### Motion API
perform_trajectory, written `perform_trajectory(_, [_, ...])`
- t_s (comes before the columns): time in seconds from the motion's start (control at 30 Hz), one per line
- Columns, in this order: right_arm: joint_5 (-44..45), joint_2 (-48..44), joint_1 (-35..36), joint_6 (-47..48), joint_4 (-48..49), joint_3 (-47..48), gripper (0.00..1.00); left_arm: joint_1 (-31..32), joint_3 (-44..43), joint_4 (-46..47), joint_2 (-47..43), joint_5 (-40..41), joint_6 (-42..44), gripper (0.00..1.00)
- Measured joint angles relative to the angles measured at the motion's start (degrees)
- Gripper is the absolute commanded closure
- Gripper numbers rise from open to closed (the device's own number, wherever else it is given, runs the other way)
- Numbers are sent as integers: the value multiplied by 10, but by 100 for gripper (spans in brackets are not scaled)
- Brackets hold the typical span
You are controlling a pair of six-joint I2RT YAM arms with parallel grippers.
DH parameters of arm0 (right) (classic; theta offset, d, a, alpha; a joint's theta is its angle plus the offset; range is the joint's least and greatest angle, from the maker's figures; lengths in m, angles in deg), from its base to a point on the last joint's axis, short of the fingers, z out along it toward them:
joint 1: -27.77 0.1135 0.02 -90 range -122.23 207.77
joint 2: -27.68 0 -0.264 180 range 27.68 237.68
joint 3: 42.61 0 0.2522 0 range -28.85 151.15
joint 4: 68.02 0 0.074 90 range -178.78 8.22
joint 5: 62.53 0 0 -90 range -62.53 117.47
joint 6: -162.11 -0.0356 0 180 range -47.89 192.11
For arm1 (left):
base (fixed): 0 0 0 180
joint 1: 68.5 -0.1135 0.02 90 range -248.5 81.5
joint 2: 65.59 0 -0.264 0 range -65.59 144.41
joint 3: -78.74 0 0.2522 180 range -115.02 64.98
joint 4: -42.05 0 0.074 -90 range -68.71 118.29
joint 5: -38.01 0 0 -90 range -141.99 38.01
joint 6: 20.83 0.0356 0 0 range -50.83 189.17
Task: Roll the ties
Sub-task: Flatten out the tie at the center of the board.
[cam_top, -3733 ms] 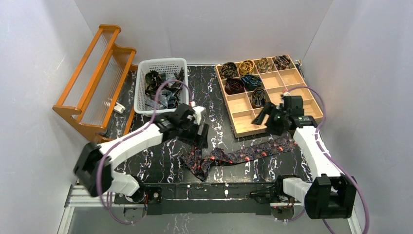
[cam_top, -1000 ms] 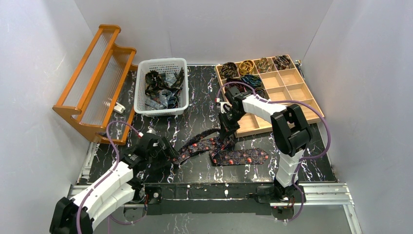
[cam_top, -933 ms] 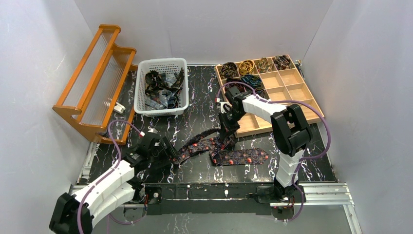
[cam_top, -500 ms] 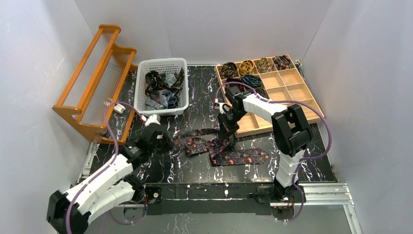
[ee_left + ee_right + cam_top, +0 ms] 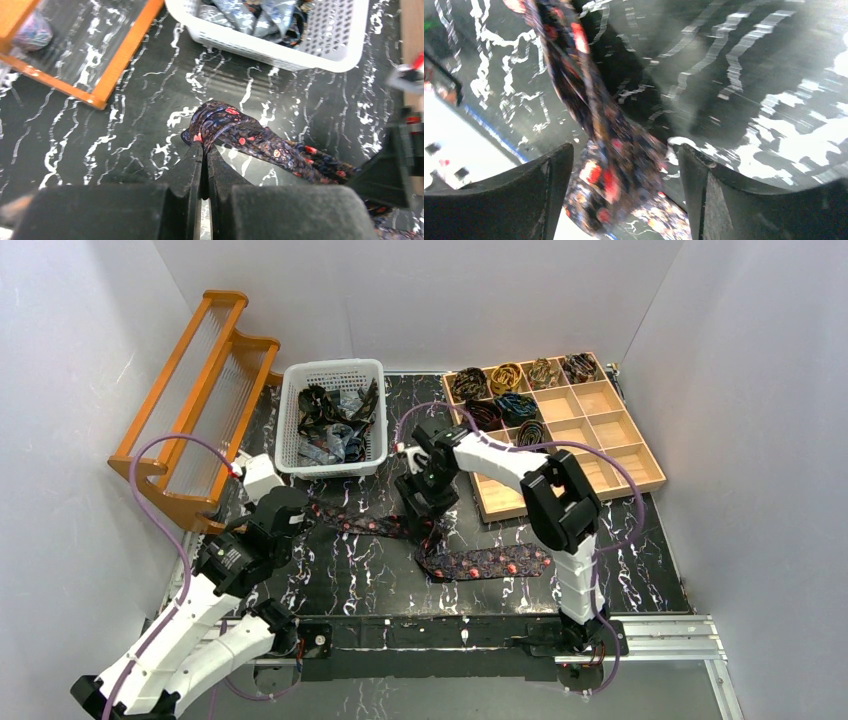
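Observation:
The tie is bent and bunched under my right gripper, which should grip near the tie's fold (image 5: 424,558) and pull it straight from my left gripper before rolling.
A dark tie with red-pink dots (image 5: 480,562) lies stretched across the black marbled table (image 5: 350,570) from left to lower right. My left gripper (image 5: 303,512) is shut on its narrow left end (image 5: 220,117), which bunches just beyond the pinched fingertips (image 5: 197,155). At the tie's middle, my right gripper (image 5: 425,508) hovers open. In the right wrist view the tie (image 5: 594,115) passes between the spread fingers (image 5: 549,190) without being pinched. Rolled ties (image 5: 505,390) sit in the wooden tray.
A white basket (image 5: 295,455) holding loose ties (image 5: 335,420) stands at the back, also in the left wrist view (image 5: 325,60). An orange wooden rack (image 5: 190,400) fills the far left. The compartmented wooden tray (image 5: 600,400) is at the back right.
My left gripper has closed on the tie's end and pulled it left and back. The right gripper has let go of the tie, opened and shifted left.

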Motion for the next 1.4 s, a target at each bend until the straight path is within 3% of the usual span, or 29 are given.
perform_trajectory(0.17, [119, -103, -22, -31, 34, -42, 14, 0, -6, -48, -11, 41, -9, 100])
perform_trajectory(0.27, [127, -224, -25, -41, 75, -127, 15, 0, -14, -59, -1, 46, -9, 100])
perform_trajectory(0.43, [91, -418, 12, -44, 181, -346, 14, 0, -16, -59, 29, 37, -4, 100])
perform_trajectory(0.6, [82, -482, 103, -11, 320, -520, 13, 0, -16, -58, 26, 32, 1, 100])
perform_trajectory(0.7, [102, -477, 148, 28, 370, -551, 13, 0, -16, -57, 23, 31, 3, 100])
perform_trajectory(0.8, [141, -451, 176, 72, 421, -552, 24, 0, -16, -57, 23, 27, 5, 100])
perform_trajectory(0.97, [229, -380, 193, 125, 457, -542, 50, 0, -16, -57, 22, 22, 9, 100])
perform_trajectory(1.07, [273, -356, 193, 140, 448, -529, 81, 0, -16, -58, 22, 21, 12, 100])
perform_trajectory(1.1, [286, -359, 193, 141, 445, -528, 87, 0, -16, -58, 22, 21, 12, 100])
perform_trajectory(1.27, [270, -433, 191, 132, 378, -510, 96, 0, -17, -60, 13, 20, 16, 100])
perform_trajectory(1.4, [109, -501, 153, 101, 315, -410, 95, 0, -25, -65, 6, 18, 20, 100])
